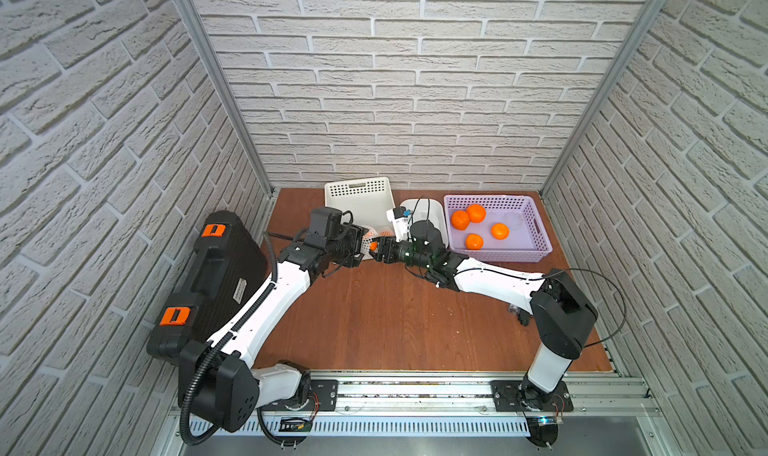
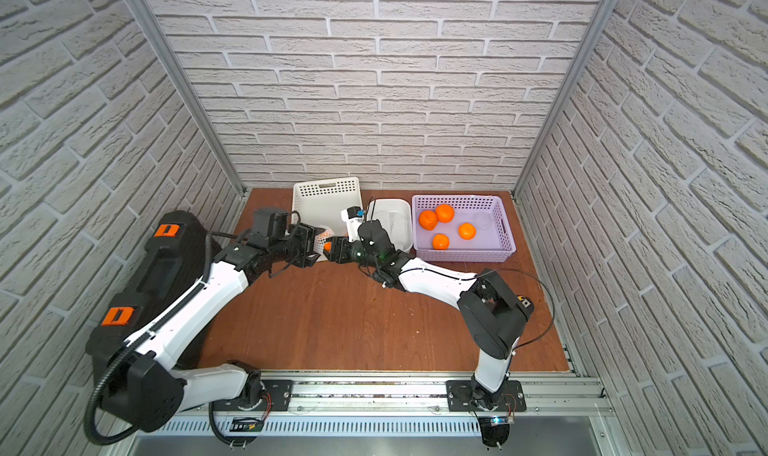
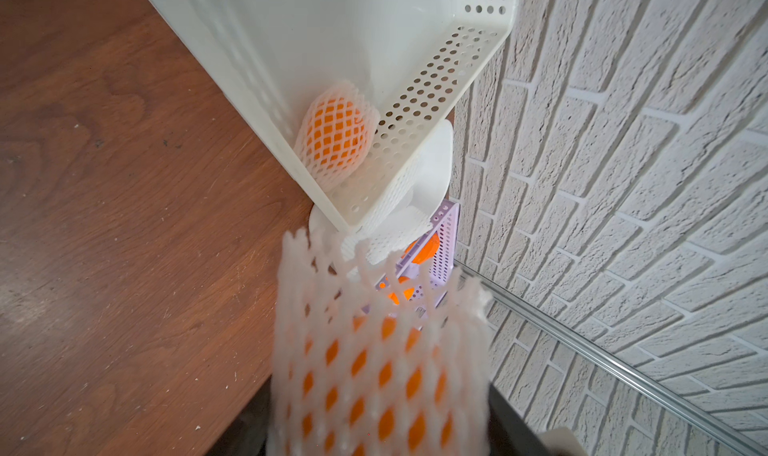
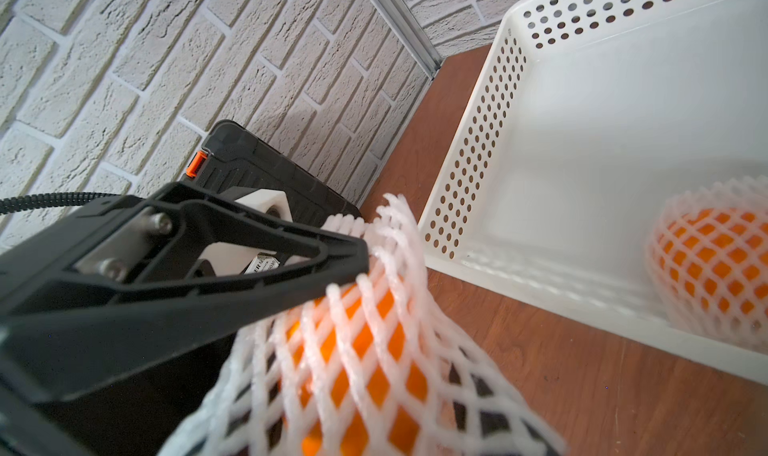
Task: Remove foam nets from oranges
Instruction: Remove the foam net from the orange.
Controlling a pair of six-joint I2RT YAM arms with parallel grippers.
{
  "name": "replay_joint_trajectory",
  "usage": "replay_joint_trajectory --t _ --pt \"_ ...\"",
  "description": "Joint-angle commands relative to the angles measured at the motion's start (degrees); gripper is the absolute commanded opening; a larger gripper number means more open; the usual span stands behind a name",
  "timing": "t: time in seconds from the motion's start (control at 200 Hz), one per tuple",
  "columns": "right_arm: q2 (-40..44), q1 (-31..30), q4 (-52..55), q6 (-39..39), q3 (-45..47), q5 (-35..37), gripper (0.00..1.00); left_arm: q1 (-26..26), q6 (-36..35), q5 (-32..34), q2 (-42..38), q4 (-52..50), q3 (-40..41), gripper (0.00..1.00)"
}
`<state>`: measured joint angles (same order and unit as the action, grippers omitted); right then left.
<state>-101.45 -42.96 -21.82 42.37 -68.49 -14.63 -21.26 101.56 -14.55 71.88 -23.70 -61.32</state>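
Observation:
The left gripper clamps the net against the orange, so it should open and take only the net's empty end [image 4: 393, 225] while the right gripper draws the orange out.
An orange [image 1: 372, 246] in a white foam net [image 3: 374, 371] hangs between both grippers, just in front of the white basket [image 1: 359, 192]. My left gripper [image 1: 365, 244] is shut on this netted orange; one black finger [image 4: 249, 267] presses on the net. The net's free end flares wide over my right gripper [image 1: 379, 248]. Its jaws stand apart inside the mesh [image 4: 374, 350] and show dark through the holes on both sides of the fruit. A second netted orange [image 3: 334, 132] lies in a corner of the white basket. Several bare oranges [image 1: 476, 213] lie in the purple basket [image 1: 536, 225].
A white tub [image 1: 432, 208] between the two baskets holds loose foam nets [image 2: 395, 221]. A black case [image 1: 216, 275] with orange latches leans along the left wall. Brick walls close in the brown table [image 1: 374, 321] on three sides.

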Motion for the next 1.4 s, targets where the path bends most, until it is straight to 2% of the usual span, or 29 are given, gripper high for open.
replay_joint_trajectory --t 0.0,0.235,0.405,0.46,0.575,0.705,0.945,1.08,1.395 --pt "0.4 0.3 -3.9 -1.6 -0.1 -0.1 0.58 -0.5 -1.3 -1.3 -0.7 0.7 0.2 0.61" --pt "1.7 0.2 -4.7 -2.1 1.2 -0.6 0.42 -0.5 -3.1 -1.7 0.2 1.8 -1.2 0.70" --pt "3.0 0.3 -2.9 -2.7 1.6 -0.7 0.17 -0.2 -3.9 -1.3 0.2 3.0 -1.5 0.75" --pt "3.4 0.2 -2.5 -2.8 1.8 -0.5 0.16 -0.1 -4.4 -1.1 0.1 3.3 -1.6 0.80" --pt "4.8 0.3 -1.4 -2.9 2.3 -0.4 0.13 0.4 -8.0 0.0 -0.9 4.7 -1.9 0.98" --pt "7.3 0.3 -1.6 -2.7 4.1 -0.3 0.12 0.7 -12.9 0.9 -2.9 8.3 -0.5 0.98" --pt "10.1 0.4 -0.2 -2.8 5.1 -1.3 0.11 1.0 -15.1 -2.0 -3.5 14.0 2.4 0.98" --pt "11.2 0.4 0.3 -3.0 5.9 -1.0 0.11 0.8 -14.6 -2.5 -3.1 14.0 2.5 0.91" --pt "12.9 0.4 2.9 -3.4 6.4 -3.2 0.10 1.0 -14.5 0.1 -4.4 10.4 2.2 0.60"
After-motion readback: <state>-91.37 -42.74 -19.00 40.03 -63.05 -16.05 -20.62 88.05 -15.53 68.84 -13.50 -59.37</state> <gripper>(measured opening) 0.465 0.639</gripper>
